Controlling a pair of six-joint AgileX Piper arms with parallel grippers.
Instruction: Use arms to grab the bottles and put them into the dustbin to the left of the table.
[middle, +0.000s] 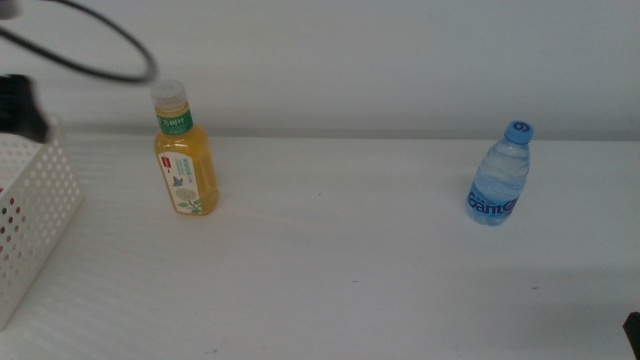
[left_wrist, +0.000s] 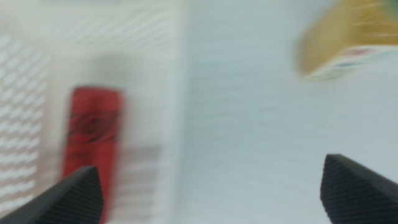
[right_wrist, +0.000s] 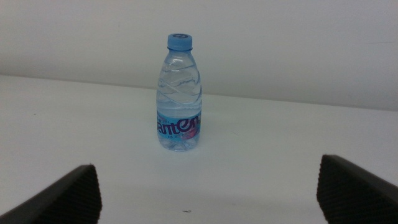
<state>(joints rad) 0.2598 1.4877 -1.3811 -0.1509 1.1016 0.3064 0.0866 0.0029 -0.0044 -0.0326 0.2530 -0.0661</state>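
Observation:
I should close my left gripper around the body (middle: 187, 168) (left_wrist: 346, 41) of the yellow juice bottle, below the green band at the bottle's neck.
A yellow juice bottle (middle: 184, 155) with a white cap stands upright at the table's back left. The small clear water bottle (middle: 499, 178) with a blue cap stands upright at the back right. At the left edge is the white perforated basket (middle: 35, 215). The blurred left wrist view shows a red can (left_wrist: 91, 140) lying inside the basket (left_wrist: 143, 74), and the juice bottle (left_wrist: 348, 37) off to one side. My left gripper (left_wrist: 211, 193) hovers over the basket's wall, open and empty. My right gripper (right_wrist: 208, 193) is open, well short of the water bottle (right_wrist: 179, 93).
The left arm (middle: 20, 105) and its black cable (middle: 110, 45) show at the top left above the basket. A bit of the right arm (middle: 632, 328) shows at the bottom right corner. White tabletop (middle: 340, 270) spreads between the two bottles.

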